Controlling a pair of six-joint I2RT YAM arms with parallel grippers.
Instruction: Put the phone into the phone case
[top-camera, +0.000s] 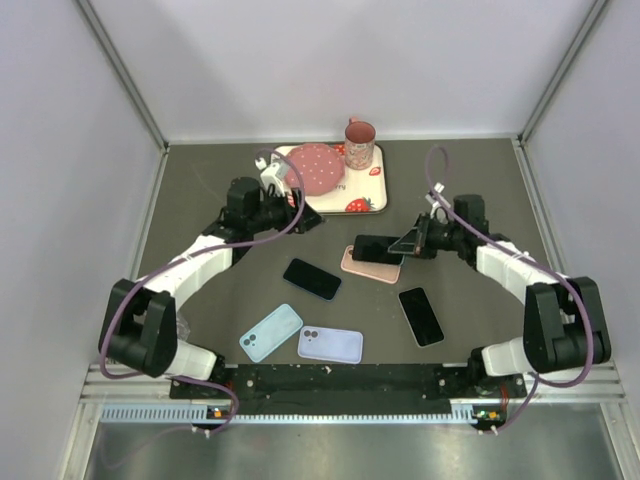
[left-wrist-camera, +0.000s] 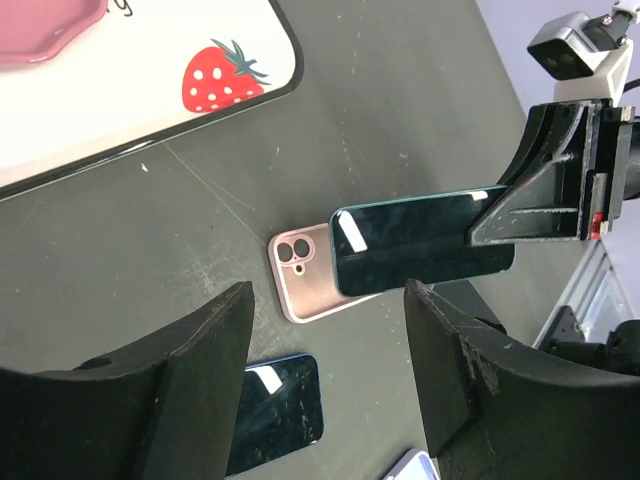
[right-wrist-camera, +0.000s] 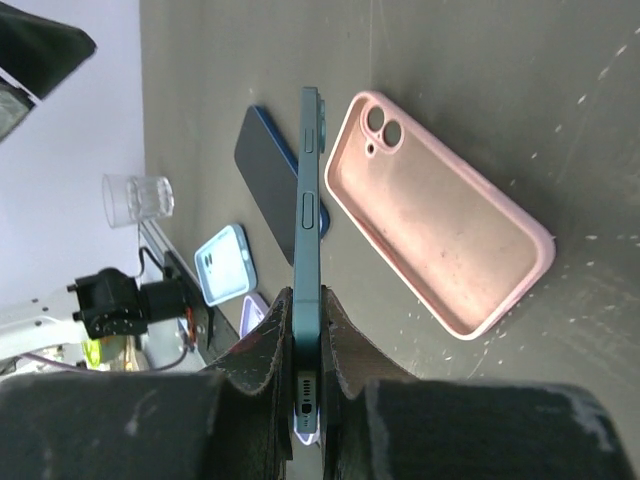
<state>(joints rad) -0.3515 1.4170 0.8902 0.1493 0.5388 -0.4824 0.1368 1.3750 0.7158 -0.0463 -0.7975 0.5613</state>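
Observation:
Next, my right gripper releases the teal phone inside the open pink phone case (top-camera: 361, 260) (right-wrist-camera: 420, 195), which is lying on the table.
My right gripper (top-camera: 413, 241) is shut on a teal phone (top-camera: 377, 247), held on edge above the table; in the right wrist view the phone (right-wrist-camera: 309, 220) stands between my fingers. The empty pink phone case (top-camera: 367, 265) lies open side up under and beside it, also in the right wrist view (right-wrist-camera: 440, 222) and the left wrist view (left-wrist-camera: 305, 275). The left wrist view shows the phone (left-wrist-camera: 415, 238) above the case and the right gripper (left-wrist-camera: 545, 190) on it. My left gripper (top-camera: 288, 205) is open and empty, left of the case near the tray; its fingers (left-wrist-camera: 200, 370) frame the view.
A dark phone (top-camera: 312, 278) lies left of the case, another dark phone (top-camera: 421, 315) to the front right. A light blue case (top-camera: 270, 332) and a lilac case (top-camera: 330, 344) lie near the front edge. A strawberry tray (top-camera: 365, 195) with pink plate (top-camera: 315, 168) and mug (top-camera: 359, 144) stands behind.

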